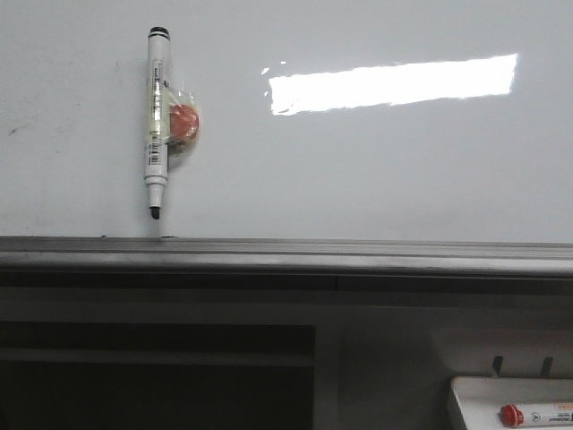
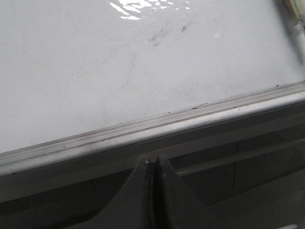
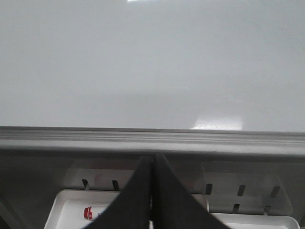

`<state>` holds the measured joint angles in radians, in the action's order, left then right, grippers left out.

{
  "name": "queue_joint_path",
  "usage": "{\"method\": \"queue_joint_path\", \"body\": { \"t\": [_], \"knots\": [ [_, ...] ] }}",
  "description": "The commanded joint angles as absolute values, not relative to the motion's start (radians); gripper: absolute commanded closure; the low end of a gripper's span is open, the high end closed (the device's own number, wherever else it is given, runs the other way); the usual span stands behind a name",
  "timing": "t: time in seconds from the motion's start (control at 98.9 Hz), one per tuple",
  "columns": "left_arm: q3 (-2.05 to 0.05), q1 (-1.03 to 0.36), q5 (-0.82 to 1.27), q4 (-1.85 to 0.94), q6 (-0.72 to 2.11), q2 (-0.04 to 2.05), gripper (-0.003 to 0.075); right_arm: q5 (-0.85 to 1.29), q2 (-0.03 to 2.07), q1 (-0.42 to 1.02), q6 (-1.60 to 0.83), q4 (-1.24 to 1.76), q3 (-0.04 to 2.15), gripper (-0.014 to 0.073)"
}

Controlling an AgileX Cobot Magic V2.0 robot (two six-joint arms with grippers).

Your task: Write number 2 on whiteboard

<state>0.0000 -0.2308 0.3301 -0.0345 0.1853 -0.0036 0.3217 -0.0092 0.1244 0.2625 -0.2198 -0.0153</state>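
Note:
The robot's left gripper should next move to the black-capped white marker and close on the marker's body (image 1: 157, 106) beside the red-orange lump.
The whiteboard (image 1: 358, 179) fills the upper front view, glossy white-grey, with a grey metal ledge (image 1: 286, 253) along its lower edge. The number 2 is not in view on it. A black-capped white marker (image 1: 158, 116) hangs upright on the board at the left, tip down just above the ledge, with a red-orange lump taped to its side. Neither gripper appears in the front view. My left gripper (image 2: 153, 161) is shut and empty, just below the ledge (image 2: 143, 136). My right gripper (image 3: 153, 157) is also shut and empty, below the ledge (image 3: 152, 138).
A bright glare (image 1: 394, 83) lies on the board's upper right. Faint dark smudges (image 2: 162, 36) mark the board (image 2: 95, 71) ahead of the left gripper. A small white tray (image 1: 474, 403) holds a red-capped marker (image 1: 512, 415) at lower right, under the right gripper.

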Motion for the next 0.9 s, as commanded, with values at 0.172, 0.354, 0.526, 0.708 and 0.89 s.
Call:
{"method": "queue_joint_path", "body": {
  "t": [0.172,0.354,0.526,0.708,0.89],
  "knots": [
    [0.013,-0.232,0.273,-0.044,0.182,-0.033,0.0741,0.299,-0.031,0.12,0.254,-0.238,-0.039,0.0665],
    [0.013,-0.232,0.273,-0.044,0.182,-0.033,0.0741,0.299,-0.031,0.12,0.254,-0.238,-0.039,0.0664],
    [0.013,-0.232,0.273,-0.044,0.182,-0.033,0.0741,0.299,-0.031,0.12,0.254,-0.238,-0.039,0.0665],
    [0.013,-0.232,0.273,-0.042,0.182,-0.033,0.0741,0.299,-0.031,0.12,0.254,-0.238,-0.039,0.0665],
    [0.013,-0.232,0.254,-0.044,0.182,-0.033,0.0741,0.252,-0.031,0.12,0.254,-0.242,-0.039,0.0665]
  ]
}}
